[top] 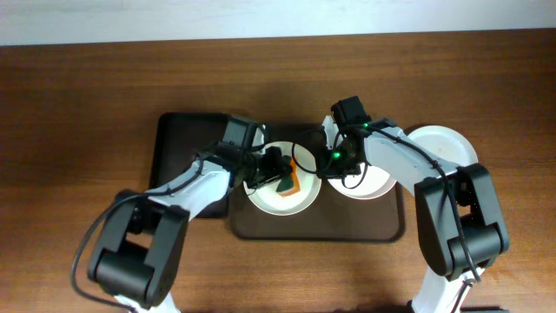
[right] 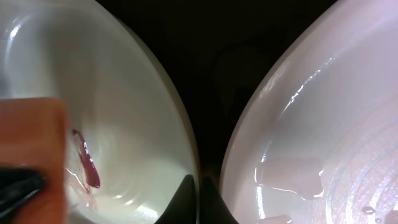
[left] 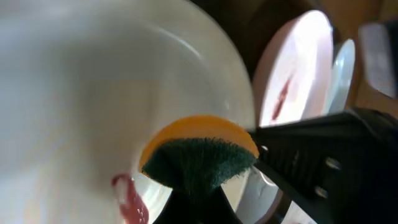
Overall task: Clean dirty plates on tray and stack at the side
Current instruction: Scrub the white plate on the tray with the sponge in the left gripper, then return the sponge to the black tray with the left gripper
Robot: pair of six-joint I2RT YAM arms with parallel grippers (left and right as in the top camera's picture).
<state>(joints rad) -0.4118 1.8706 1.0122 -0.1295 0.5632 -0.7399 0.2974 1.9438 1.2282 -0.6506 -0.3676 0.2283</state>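
Next, my left gripper lets go of the orange and green sponge in the black tray (top: pixel 214 187), at a spot that is close to the brown tray.
The dark brown tray (top: pixel 317 228) holds two plates. The left plate (top: pixel 271 200) carries a red smear (left: pixel 127 196) at its centre. My left gripper (top: pixel 276 169) is shut on an orange and green sponge (left: pixel 199 155) and presses it onto this plate beside the smear. My right gripper (right: pixel 200 199) is pinched on the right rim of the same plate (right: pixel 143 93), one finger inside and one outside. The second plate (top: pixel 372 184) lies next to it on the tray and has its own red smear (left: pixel 283 93). A third white plate (top: pixel 445 146) rests on the table at the right.
A smaller black tray (top: pixel 178 152) lies to the left, partly under my left arm. The wooden table (top: pixel 78 104) surrounds both trays. The two arms meet close together over the middle of the brown tray.
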